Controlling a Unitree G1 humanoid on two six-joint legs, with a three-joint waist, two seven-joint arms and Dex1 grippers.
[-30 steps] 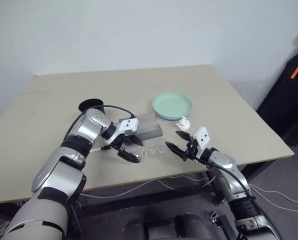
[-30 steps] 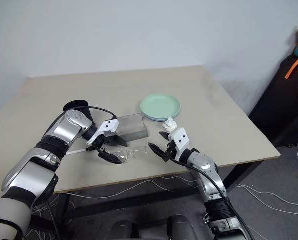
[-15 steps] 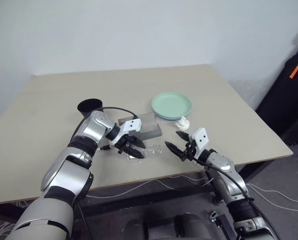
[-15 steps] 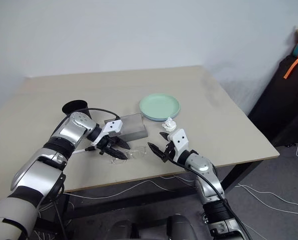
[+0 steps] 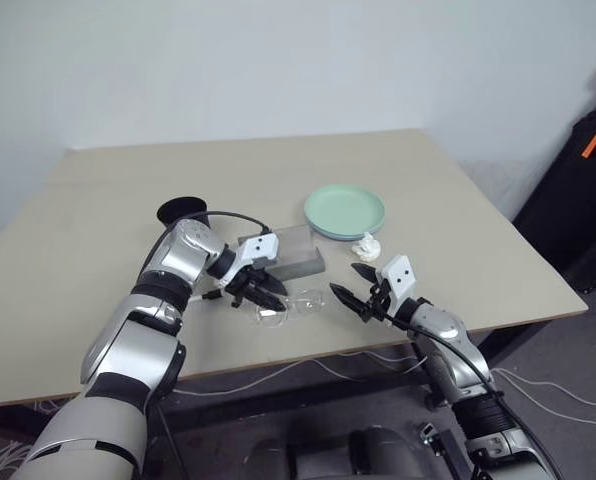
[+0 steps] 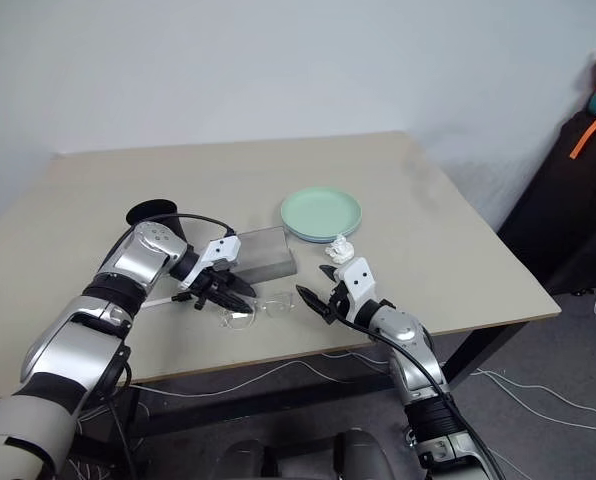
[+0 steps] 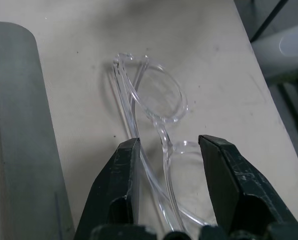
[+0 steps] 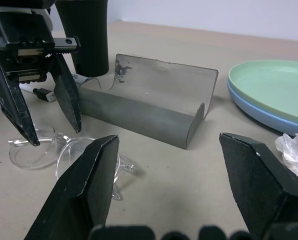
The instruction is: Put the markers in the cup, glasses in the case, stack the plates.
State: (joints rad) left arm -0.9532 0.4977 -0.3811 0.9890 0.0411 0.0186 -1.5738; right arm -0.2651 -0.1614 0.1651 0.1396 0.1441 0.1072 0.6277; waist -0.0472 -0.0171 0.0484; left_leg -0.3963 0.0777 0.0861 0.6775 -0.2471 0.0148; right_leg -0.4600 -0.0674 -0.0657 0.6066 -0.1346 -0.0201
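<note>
The glasses sit loose with the near lens and folded arms between the left gripper's parted fingers, so it should pinch the frame at the bridge [image 7: 160, 121] before it lifts them.
The clear glasses [image 7: 161, 102] lie on the table in front of the grey case [image 5: 290, 250]. My left gripper [image 5: 263, 292] points down onto them and is closing on the end nearest it, one lens and a folded arm between its fingers [image 7: 120, 180]. The right gripper [image 5: 346, 281] hovers open and empty just right of the glasses. The case [image 8: 149, 100] stands with its lid up. Behind my left wrist is the black cup [image 5: 181, 212]. A slim marker [image 6: 156, 300] lies under my left forearm. The mint green plate [image 5: 344, 209] rests on the light blue plate [image 8: 259, 114].
A small white crumpled wad [image 5: 366, 246] sits between the plates and my right gripper. The table's front edge [image 5: 308, 352] runs just below both grippers. A black bag with an orange strap [image 5: 588, 180] stands on the floor at the right.
My left gripper, wide open over the glasses a second ago, is closing in on them. The right gripper has stayed where it was, open.
</note>
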